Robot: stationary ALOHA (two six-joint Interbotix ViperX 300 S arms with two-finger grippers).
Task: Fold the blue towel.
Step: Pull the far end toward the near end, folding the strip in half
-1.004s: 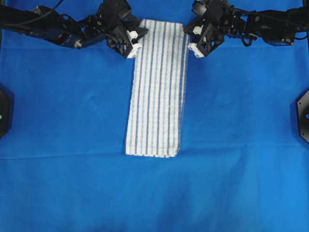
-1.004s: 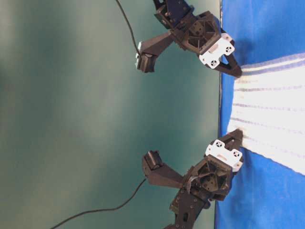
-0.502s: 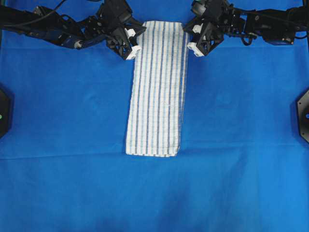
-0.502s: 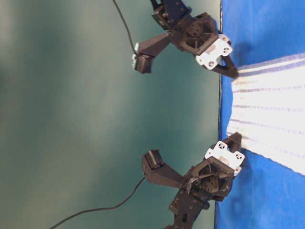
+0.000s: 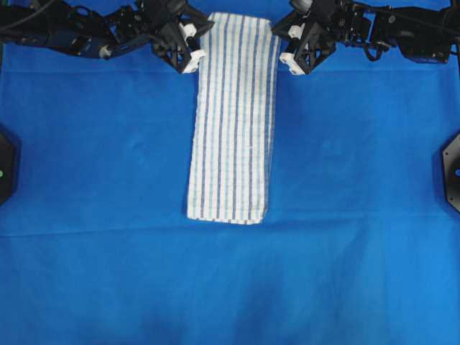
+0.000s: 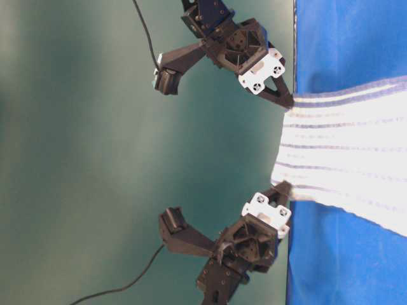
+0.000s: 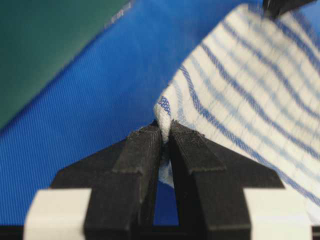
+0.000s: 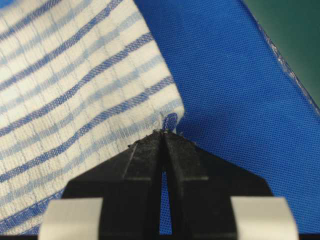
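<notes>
My left gripper will release the blue-striped white towel's far corner on the matching corner at its near end (image 5: pixel 192 214). That far corner is still at the far edge.
The towel (image 5: pixel 233 122), white with thin dark-blue stripes, lies as a long narrow strip on the blue table covering (image 5: pixel 108 180), running from the far edge toward the middle. My left gripper (image 5: pixel 201 34) is shut on its far left corner. The left wrist view shows that corner of the towel (image 7: pixel 240 85) pinched between the left gripper's (image 7: pixel 165 132) fingertips. My right gripper (image 5: pixel 277 36) is shut on the far right corner, and the right wrist view shows the towel (image 8: pixel 75 85) nipped at the right gripper's (image 8: pixel 162 132) tips. In the table-level view the towel's (image 6: pixel 343 159) far end is lifted off the table.
The table's far edge runs just behind both grippers, with a dark green backdrop (image 6: pixel 95 159) beyond it. Black mounts stand at the left edge (image 5: pixel 6 165) and the right edge (image 5: pixel 453 169). Cables trail behind the arms.
Both grippers have moved toward the far edge and upward with the towel's far corners. The far end has lifted and the near end has slid slightly away.
</notes>
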